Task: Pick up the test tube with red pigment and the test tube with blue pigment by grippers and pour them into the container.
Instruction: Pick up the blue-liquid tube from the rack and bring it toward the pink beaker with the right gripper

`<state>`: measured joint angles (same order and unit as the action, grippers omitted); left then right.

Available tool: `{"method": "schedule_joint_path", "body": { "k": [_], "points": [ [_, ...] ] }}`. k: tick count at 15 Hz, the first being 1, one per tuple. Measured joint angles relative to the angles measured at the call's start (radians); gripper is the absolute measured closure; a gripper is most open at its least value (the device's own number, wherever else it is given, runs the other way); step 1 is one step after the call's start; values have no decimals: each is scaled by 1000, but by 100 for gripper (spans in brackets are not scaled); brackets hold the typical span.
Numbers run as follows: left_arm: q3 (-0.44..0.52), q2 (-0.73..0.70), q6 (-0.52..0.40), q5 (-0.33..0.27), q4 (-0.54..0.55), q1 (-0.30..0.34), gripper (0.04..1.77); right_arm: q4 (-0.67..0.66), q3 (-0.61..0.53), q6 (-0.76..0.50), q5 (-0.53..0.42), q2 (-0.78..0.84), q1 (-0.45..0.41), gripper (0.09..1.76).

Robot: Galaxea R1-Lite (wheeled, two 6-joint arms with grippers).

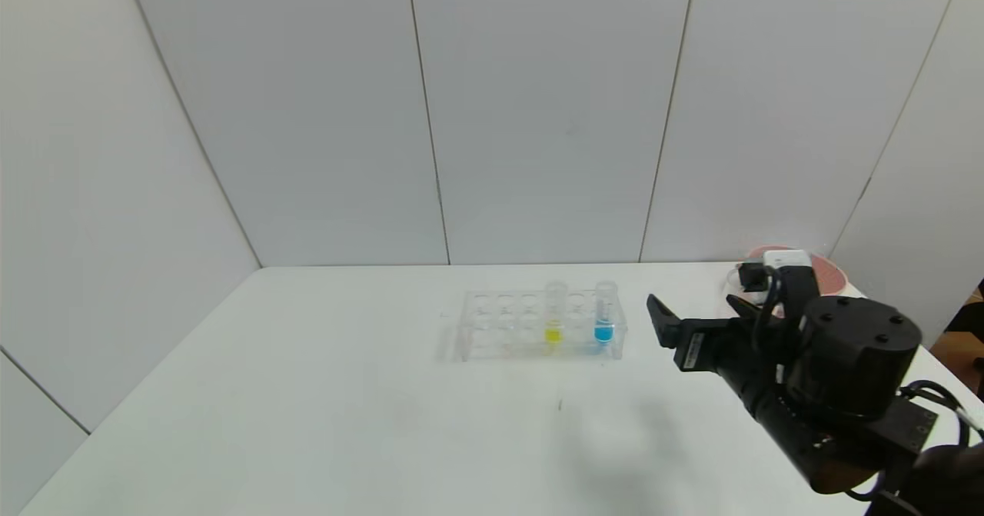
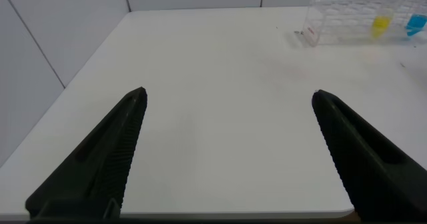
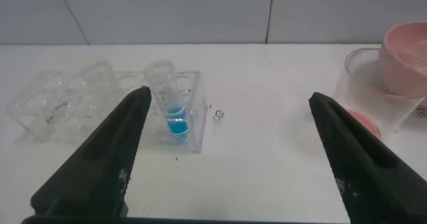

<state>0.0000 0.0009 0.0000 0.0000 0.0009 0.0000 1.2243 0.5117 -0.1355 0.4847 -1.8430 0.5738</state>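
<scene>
Next, my right gripper goes to the test tube with blue pigment and closes on its upper part (image 1: 605, 298) (image 3: 163, 85), just below the test tube's rim.
The test tube with blue pigment (image 1: 604, 317) stands in the right end of a clear rack (image 1: 500, 324); it also shows in the right wrist view (image 3: 175, 114). The test tube with red pigment is out of view. The clear container (image 3: 360, 84) stands right of the rack, mostly hidden behind my right arm in the head view (image 1: 730, 281); a reddish patch shows at its base. My right gripper (image 1: 696, 306) (image 3: 230, 97) is open and empty, held above the table between rack and container. My left gripper (image 2: 229, 93) is open and empty over the table's left part.
A tube with yellow liquid (image 1: 553, 320) stands in the rack left of the blue one. A pink bowl (image 1: 834, 277) (image 3: 407, 51) sits behind the container at the table's back right corner. White wall panels close off the back and sides.
</scene>
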Motion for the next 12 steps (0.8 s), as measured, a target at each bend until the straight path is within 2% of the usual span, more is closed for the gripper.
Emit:
{"method": "schedule_joint_path", "body": {
  "k": [6, 12],
  "points": [
    [0, 0, 0, 0, 0, 0, 5, 7, 142, 11, 20, -179, 66, 15],
    [0, 0, 0, 0, 0, 0, 5, 11, 224, 13, 60, -293, 74, 15]
  ]
}}
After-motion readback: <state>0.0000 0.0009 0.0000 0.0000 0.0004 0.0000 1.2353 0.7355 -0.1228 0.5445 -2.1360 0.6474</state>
